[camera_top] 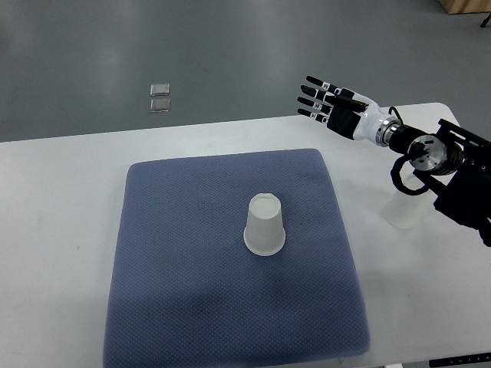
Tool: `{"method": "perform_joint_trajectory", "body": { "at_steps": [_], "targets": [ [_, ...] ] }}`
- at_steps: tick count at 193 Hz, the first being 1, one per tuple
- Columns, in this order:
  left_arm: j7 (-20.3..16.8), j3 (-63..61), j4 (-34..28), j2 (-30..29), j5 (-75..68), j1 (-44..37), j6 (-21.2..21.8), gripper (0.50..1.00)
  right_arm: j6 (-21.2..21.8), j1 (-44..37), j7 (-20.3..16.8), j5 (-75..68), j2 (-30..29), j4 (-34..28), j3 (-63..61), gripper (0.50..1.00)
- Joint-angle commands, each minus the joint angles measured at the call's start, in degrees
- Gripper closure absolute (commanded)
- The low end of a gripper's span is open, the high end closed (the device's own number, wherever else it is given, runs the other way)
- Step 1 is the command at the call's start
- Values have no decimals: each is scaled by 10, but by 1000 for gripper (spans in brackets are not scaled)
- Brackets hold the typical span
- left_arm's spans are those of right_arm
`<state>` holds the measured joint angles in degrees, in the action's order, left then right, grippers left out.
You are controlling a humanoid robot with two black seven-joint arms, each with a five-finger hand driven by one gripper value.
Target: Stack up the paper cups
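Note:
The robot's right gripper should next close around the upper sides (410,199) of the second white cup, the one that stands beside the blue mat.
A white paper cup (265,224) stands upside down near the middle of the blue mat (176,268). A second white cup (404,207) stands on the white table to the right of the mat, partly hidden behind my right arm. My right hand (326,103) is raised over the table's far edge, up and to the right of the mat, fingers spread and holding nothing. It is well away from both cups. My left arm is out of view.
The white table (61,230) runs under the mat, with its far edge along the grey floor. Two small square floor fittings (159,96) lie on the floor beyond the table. My right arm's black forearm (460,176) occupies the right edge.

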<state>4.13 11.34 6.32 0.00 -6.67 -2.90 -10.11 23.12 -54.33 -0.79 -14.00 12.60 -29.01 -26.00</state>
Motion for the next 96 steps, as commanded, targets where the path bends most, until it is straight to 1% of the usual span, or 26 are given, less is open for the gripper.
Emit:
{"method": "perform_joint_trajectory", "body": {
  "at_steps": [1, 96],
  "targets": [
    [0, 1, 1, 0, 1, 2, 0, 500, 0, 0, 0, 0, 1, 0, 0, 576],
    [0, -1, -3, 0, 0, 3, 0, 500, -2, -1, 4, 0, 4, 0, -5, 576]
  ]
}}
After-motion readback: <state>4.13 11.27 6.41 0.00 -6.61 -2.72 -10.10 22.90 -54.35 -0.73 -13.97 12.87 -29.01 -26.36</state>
